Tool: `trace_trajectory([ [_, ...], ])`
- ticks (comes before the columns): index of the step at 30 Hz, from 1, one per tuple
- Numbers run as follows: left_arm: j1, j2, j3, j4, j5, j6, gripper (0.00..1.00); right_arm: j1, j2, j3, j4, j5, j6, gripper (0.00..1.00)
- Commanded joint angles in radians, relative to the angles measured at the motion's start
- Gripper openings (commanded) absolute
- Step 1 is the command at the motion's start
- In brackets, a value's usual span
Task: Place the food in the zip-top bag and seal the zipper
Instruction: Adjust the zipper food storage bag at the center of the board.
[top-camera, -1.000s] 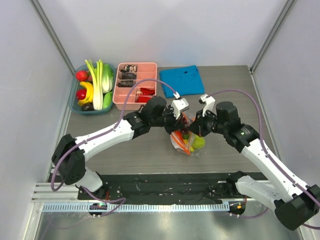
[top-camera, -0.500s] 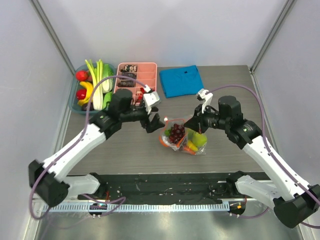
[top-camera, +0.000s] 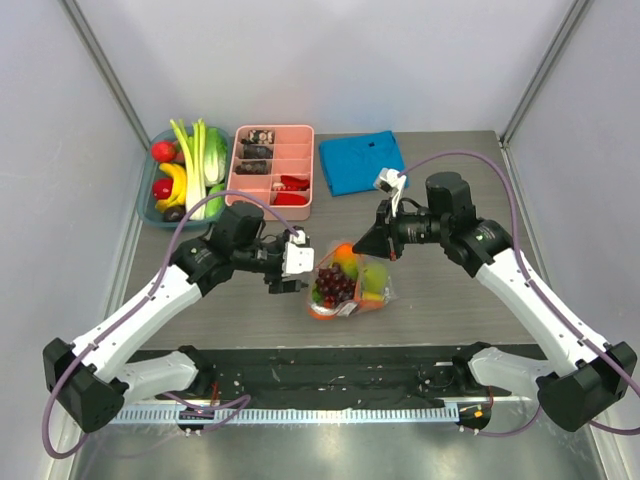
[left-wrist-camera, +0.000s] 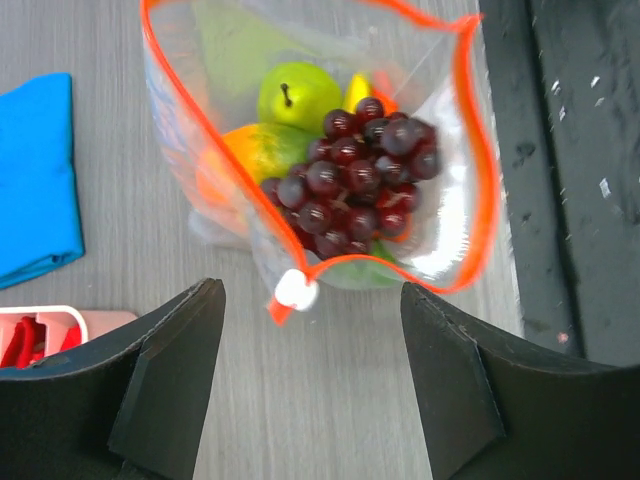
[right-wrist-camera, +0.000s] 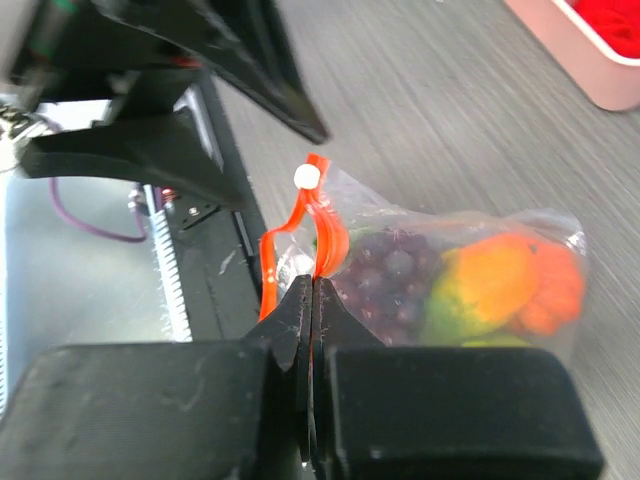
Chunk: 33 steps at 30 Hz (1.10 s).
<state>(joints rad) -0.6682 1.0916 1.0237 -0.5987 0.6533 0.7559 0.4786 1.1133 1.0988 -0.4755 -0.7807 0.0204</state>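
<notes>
My left gripper needs to hold the end of the orange-red zipper while my right gripper takes the slider (right-wrist-camera: 307, 176), because my right gripper is pinching the zipper away from its white slider.
The clear zip-top bag (top-camera: 347, 285) lies mid-table with its mouth gaping toward my left gripper. Inside are food pieces: a dark grape bunch (left-wrist-camera: 355, 175), a green pear (left-wrist-camera: 290, 95) and an orange piece (right-wrist-camera: 500, 275). The orange-red zipper (left-wrist-camera: 470, 150) rims the mouth, and its white slider (left-wrist-camera: 295, 290) sits at the near corner. My left gripper (left-wrist-camera: 310, 295) is open and empty, just short of the slider. My right gripper (right-wrist-camera: 313, 290) is shut on the zipper strip and holds that edge up. More food (top-camera: 185, 175) fills the teal bin at the back left.
A pink compartment tray (top-camera: 272, 170) stands behind my left arm, and a folded blue cloth (top-camera: 362, 160) lies at the back centre. The black mat and rail (top-camera: 330, 375) run along the table's near edge, just below the bag.
My left gripper pulled away left and to the front, and now sits beside the bag's mouth. The bag and my right gripper have shifted left.
</notes>
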Motion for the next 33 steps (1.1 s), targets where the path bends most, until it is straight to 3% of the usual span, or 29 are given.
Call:
trace_trajectory([
  [1,0.001,0.030,-0.017,0.019,-0.041,0.114,0.75,0.002,-0.010,0.062,0.049,-0.114,-0.042,0.01],
  [7,-0.002,0.031,-0.088,0.145,-0.044,0.146,0.75,0.003,-0.001,0.092,-0.011,-0.140,-0.099,0.01],
  [9,-0.014,0.039,-0.085,0.136,-0.017,0.152,0.68,0.003,0.002,0.093,-0.014,-0.141,-0.103,0.01],
  [10,-0.033,0.047,-0.076,0.131,-0.011,0.145,0.64,0.003,0.002,0.092,-0.014,-0.143,-0.103,0.01],
  [11,-0.040,0.050,-0.071,0.128,-0.006,0.138,0.51,0.002,0.002,0.093,-0.012,-0.143,-0.103,0.01],
  [14,-0.076,0.060,-0.038,0.131,0.017,0.079,0.28,0.002,-0.001,0.085,-0.015,-0.143,-0.109,0.01],
  [19,-0.108,0.067,0.001,0.134,0.031,-0.030,0.00,0.003,-0.015,0.076,-0.015,-0.123,-0.135,0.01],
  [25,-0.108,0.037,0.079,0.085,0.006,-0.098,0.00,0.002,-0.032,0.056,-0.026,-0.060,-0.174,0.01],
  [30,-0.084,0.054,0.209,0.056,-0.049,-0.331,0.00,0.003,-0.047,0.027,-0.043,0.081,-0.230,0.01],
  [33,-0.062,0.094,0.283,0.033,-0.084,-0.450,0.00,0.003,-0.047,0.003,-0.074,0.133,-0.272,0.20],
])
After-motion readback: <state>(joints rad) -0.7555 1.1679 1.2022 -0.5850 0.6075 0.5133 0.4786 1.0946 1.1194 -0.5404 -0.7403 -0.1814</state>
